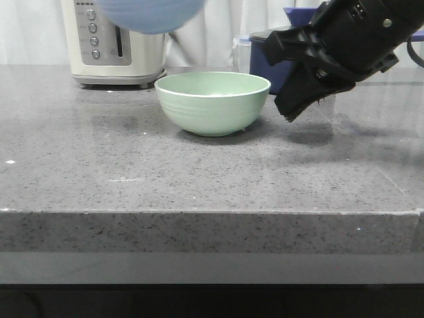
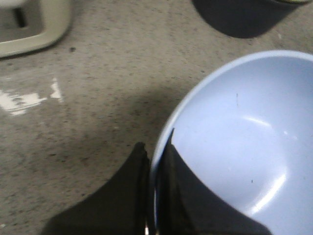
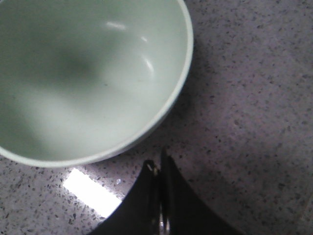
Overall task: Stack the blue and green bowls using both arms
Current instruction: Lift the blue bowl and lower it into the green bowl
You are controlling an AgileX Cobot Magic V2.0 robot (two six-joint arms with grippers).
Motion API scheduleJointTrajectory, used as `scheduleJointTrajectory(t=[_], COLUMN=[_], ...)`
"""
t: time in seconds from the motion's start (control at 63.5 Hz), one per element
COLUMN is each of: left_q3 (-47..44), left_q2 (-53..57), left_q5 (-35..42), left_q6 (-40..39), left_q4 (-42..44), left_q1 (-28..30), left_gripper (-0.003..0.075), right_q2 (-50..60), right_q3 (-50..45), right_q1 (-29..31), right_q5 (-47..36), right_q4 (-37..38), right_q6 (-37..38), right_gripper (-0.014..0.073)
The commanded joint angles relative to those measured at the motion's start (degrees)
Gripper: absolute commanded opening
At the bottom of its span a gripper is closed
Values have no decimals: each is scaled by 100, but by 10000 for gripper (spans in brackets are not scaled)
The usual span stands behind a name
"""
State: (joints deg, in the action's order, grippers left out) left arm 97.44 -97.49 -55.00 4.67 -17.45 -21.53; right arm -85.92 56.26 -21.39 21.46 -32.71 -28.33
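My left gripper should release the blue bowl inside the opening of the empty green bowl (image 1: 212, 74).
The green bowl (image 1: 213, 101) stands upright and empty on the grey counter; it also shows in the upper left of the right wrist view (image 3: 88, 78). The blue bowl (image 1: 151, 14) hangs in the air at the top edge of the front view, above and left of the green bowl. My left gripper (image 2: 155, 147) is shut on the blue bowl's rim (image 2: 234, 142), one finger inside and one outside. My right gripper (image 1: 289, 112) is shut and empty, just right of the green bowl and a little above the counter; in its wrist view (image 3: 159, 164) the fingertips are close to the rim without touching it.
A cream toaster (image 1: 116, 43) stands at the back left. A dark navy saucepan (image 1: 281, 56) sits behind the right arm. The counter's front edge (image 1: 212, 212) runs across the lower view.
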Motion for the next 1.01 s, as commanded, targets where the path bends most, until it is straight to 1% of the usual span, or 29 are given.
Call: scheduleJointTrajectory(t=[0.0, 0.142, 0.252, 0.519, 0.992], left_q3=[384, 545, 554, 554, 554], left_q2=[30, -287, -460, -746, -775], left_q5=[116, 18, 74, 383, 383], left_q6=[6, 6, 6, 6, -5], left_q4=[-157, 9, 20, 218, 247], left_q1=[-320, -662, -753, -753, -753], left_gripper=[-20, -20, -20, -20, -15], right_q2=[198, 198, 198, 198, 198], right_q3=[128, 128, 128, 128, 128], right_q1=[-4, -4, -4, -4, -4], right_q5=[-229, -229, -229, -229, -229], right_q4=[-101, -101, -101, -101, -101], right_q6=[-71, -71, -71, -71, -71], right_gripper=[-64, -64, -64, -64, -64])
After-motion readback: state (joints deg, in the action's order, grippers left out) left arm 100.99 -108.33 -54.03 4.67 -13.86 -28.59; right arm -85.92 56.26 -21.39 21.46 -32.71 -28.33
